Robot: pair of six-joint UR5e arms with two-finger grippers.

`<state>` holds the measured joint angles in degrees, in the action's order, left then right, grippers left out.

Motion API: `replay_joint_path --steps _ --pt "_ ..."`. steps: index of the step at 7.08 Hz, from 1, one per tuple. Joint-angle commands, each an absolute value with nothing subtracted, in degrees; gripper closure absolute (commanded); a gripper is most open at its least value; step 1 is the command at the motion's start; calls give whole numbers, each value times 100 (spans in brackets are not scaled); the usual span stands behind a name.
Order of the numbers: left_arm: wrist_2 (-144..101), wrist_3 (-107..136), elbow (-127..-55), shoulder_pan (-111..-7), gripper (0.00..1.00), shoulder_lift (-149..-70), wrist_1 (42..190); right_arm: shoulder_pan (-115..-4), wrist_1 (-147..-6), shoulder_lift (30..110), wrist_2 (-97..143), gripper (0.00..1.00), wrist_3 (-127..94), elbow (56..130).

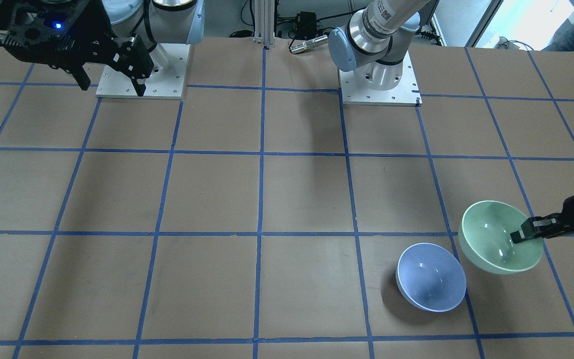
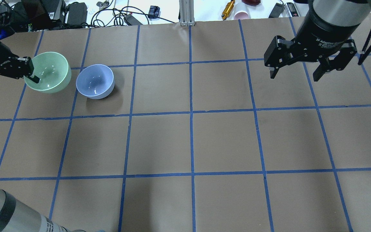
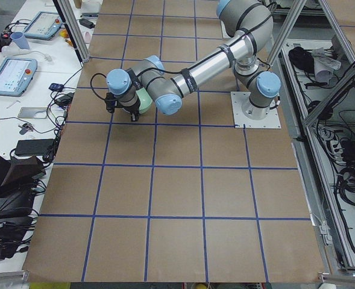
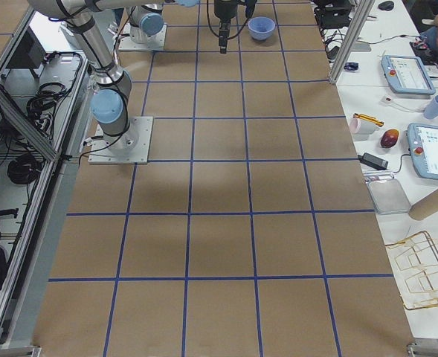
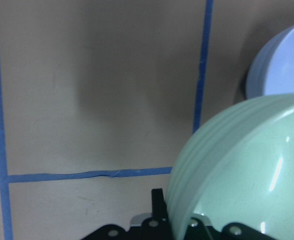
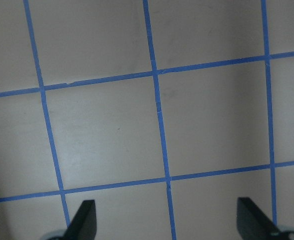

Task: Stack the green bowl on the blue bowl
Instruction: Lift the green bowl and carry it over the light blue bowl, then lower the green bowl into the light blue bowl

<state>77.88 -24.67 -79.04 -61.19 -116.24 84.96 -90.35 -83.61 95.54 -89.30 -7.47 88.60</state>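
Observation:
My left gripper will release the green bowl inside the open hollow of the blue bowl (image 1: 434, 275), letting it go there.
The mint-green bowl (image 2: 48, 72) is at the table's far left, tilted and held well above the surface. My left gripper (image 2: 32, 75) is shut on its rim, with one finger inside the bowl; this also shows in the front-facing view (image 1: 521, 234). The periwinkle-blue bowl (image 2: 95, 80) stands upright on the table just to the right of the green bowl (image 1: 496, 237), with a small gap between them. The left wrist view shows the green bowl's outer wall (image 5: 241, 165) close up, with the blue bowl (image 5: 281, 65) beyond. My right gripper (image 2: 294, 77) is open and empty, high over the far right of the table.
The brown table (image 2: 192, 141) carries a grid of blue tape lines. Cables, chargers and small tools (image 2: 76, 13) lie beyond the far edge. The two arm bases (image 1: 379, 85) stand on white plates on the robot's side.

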Motion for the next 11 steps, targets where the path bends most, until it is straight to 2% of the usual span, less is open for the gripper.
replay_joint_path --steps 1,2,8,9,10,11 --pt "7725 -1682 -7901 -6739 100 -11715 8167 -9035 -8358 9554 -8930 0 -747 8859" --pt "7699 -1444 -7910 -6846 100 -11846 7747 -9035 -8358 9554 -8930 0 -747 8859" --pt "7945 -1442 -8138 -6855 100 -12015 7699 -9035 -8358 9554 -8930 0 -747 8859" --pt "7919 -1433 -8147 -6855 91 -12015 7699 -9035 -8367 9554 -8930 0 -747 8859" --pt "7875 -1372 -8147 -6855 17 -12015 7708 -9035 -8358 9554 -8930 0 -747 8859" --pt "7866 -1284 -8147 -6855 14 -11997 7725 -9035 -8367 9554 -8930 0 -747 8859"
